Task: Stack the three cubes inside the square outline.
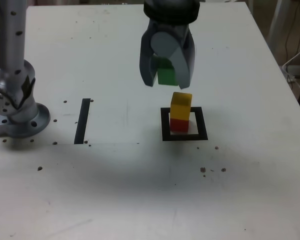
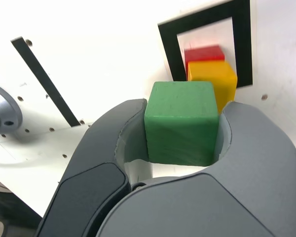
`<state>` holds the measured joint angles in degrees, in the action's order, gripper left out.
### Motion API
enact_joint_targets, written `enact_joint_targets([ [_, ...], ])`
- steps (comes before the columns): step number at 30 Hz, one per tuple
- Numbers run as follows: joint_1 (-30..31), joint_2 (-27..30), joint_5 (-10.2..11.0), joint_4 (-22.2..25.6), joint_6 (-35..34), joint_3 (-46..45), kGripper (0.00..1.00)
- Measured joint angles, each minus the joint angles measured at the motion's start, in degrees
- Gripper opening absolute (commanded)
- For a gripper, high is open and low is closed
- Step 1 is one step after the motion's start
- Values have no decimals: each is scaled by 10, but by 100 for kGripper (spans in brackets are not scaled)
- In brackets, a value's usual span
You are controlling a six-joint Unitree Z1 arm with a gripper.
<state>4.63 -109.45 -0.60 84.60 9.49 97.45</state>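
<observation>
My gripper needs to release the green cube, still in the air above the stack, on top of the yellow cube [image 1: 182, 97] [image 2: 211, 97], so that it becomes the highest block of the stack.
A yellow cube [image 1: 181, 104] sits on a red cube [image 1: 179, 125] inside the black square outline [image 1: 184, 137] right of the table's middle in the exterior view. My gripper [image 1: 166, 76] hangs in the air above and slightly behind this stack, shut on the green cube [image 1: 167, 76]. In the wrist view the green cube [image 2: 181, 121] is clamped between the two grey jaws of the gripper [image 2: 182, 129], with the yellow cube [image 2: 213, 79], the red cube [image 2: 203, 53] and the square outline [image 2: 242, 39] beyond it.
A straight black tape strip [image 1: 82, 120] lies to the exterior view's left of the outline. The arm's metal base [image 1: 17, 112] stands at the table's left edge. Small dark screw holes dot the white tabletop [image 1: 140, 190].
</observation>
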Motion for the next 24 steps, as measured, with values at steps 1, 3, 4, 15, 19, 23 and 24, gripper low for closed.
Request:
enact_joint_targets([
  [1,7,-1,-2,0,-5,0,26],
  [3,16,-4,-6,0,-11,1,26],
  [4,18,-6,-7,0,-14,1,26],
  [15,31,-35,-6,-11,-21,14,26],
  [19,31,-41,0,-16,-21,18,26],
  [23,31,-44,4,-21,-21,17,26],
  [24,30,-45,4,-23,-21,17,26],
])
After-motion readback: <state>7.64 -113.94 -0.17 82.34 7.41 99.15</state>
